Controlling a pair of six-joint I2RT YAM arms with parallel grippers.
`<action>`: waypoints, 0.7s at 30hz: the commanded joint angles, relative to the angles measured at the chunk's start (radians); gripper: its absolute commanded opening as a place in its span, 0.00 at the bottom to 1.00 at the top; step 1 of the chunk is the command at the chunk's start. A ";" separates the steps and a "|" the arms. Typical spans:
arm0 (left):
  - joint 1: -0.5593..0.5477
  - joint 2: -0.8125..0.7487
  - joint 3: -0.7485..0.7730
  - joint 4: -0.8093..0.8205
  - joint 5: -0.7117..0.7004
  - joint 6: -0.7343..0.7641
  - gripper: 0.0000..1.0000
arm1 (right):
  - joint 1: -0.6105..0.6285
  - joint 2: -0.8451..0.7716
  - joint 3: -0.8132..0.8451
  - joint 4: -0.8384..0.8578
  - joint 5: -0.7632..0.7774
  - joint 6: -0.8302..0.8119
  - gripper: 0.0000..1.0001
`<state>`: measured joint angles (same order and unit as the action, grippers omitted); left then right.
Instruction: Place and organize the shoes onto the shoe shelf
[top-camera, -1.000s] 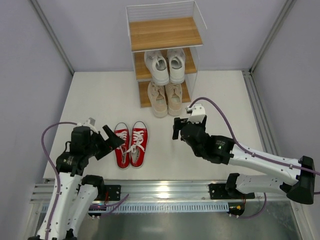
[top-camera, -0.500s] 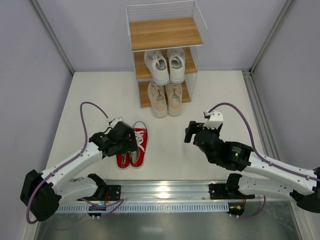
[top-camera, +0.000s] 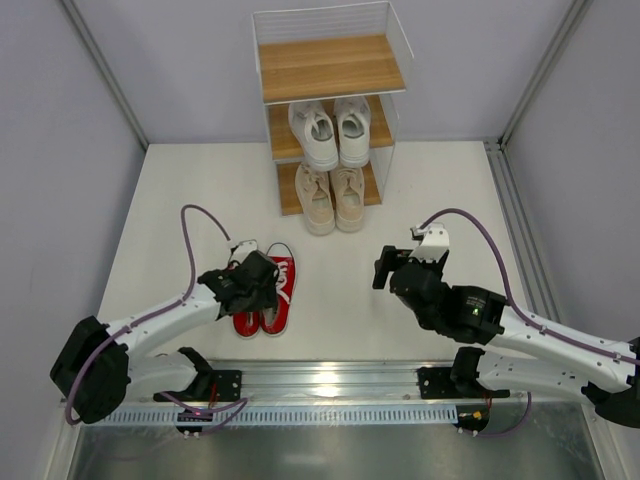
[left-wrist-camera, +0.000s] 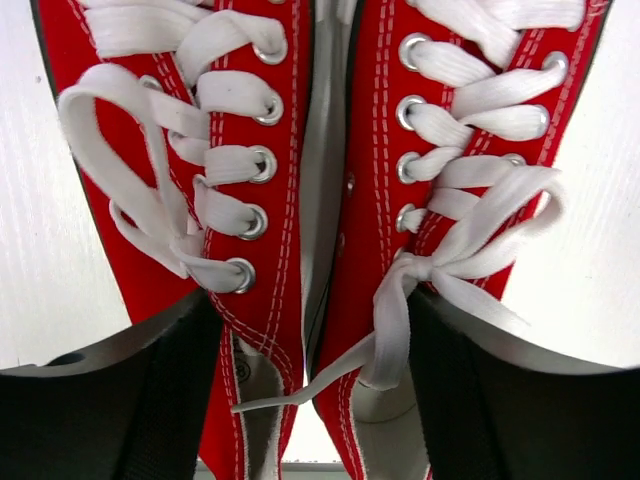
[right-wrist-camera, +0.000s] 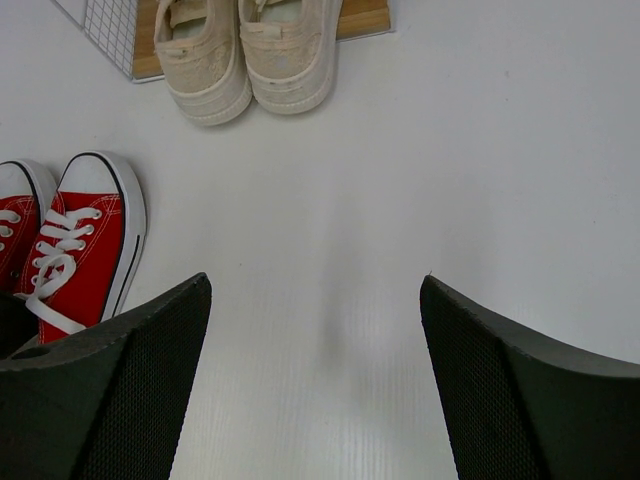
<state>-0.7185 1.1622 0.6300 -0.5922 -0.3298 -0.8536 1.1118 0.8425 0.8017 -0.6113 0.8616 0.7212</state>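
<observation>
My right gripper is far from the red sneakers, so my left gripper will pinch their inner sides (left-wrist-camera: 318, 312) and bring them in front of the shelf first.
The red sneakers (top-camera: 278, 290) stand side by side on the white table, toes toward the shoe shelf (top-camera: 330, 68). My left gripper (top-camera: 257, 284) is open and low over their heel ends. In the left wrist view the pair (left-wrist-camera: 320, 150) fills the frame, and the left gripper (left-wrist-camera: 315, 335) has one finger over each shoe near its opening. My right gripper (top-camera: 386, 266) is open and empty above bare table to the right; in its wrist view (right-wrist-camera: 315, 300) nothing lies between the fingers. White sneakers (top-camera: 331, 130) sit on the middle shelf and beige sneakers (top-camera: 331, 195) on the bottom one.
The top shelf board (top-camera: 330, 65) is bare. The right wrist view shows the beige pair (right-wrist-camera: 245, 55) at the top and both red sneakers (right-wrist-camera: 85, 235) at the left. Grey walls enclose the table; a metal rail (top-camera: 330, 385) runs along the near edge.
My left arm has swung from the left edge out over the red sneakers and come down onto their heel ends. My right gripper has drawn back to the right, away from the shelf.
</observation>
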 joint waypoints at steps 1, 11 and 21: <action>-0.033 0.011 -0.006 0.103 -0.014 0.010 0.67 | 0.006 -0.010 -0.007 0.001 0.030 0.038 0.85; -0.121 0.077 0.039 0.100 -0.049 0.059 0.21 | 0.005 -0.014 -0.002 -0.013 0.030 0.040 0.85; -0.122 0.114 -0.001 0.170 -0.055 0.060 0.58 | 0.005 -0.022 -0.004 -0.021 0.034 0.034 0.85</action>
<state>-0.8387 1.2652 0.6411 -0.5175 -0.3893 -0.7830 1.1118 0.8417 0.7979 -0.6270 0.8616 0.7376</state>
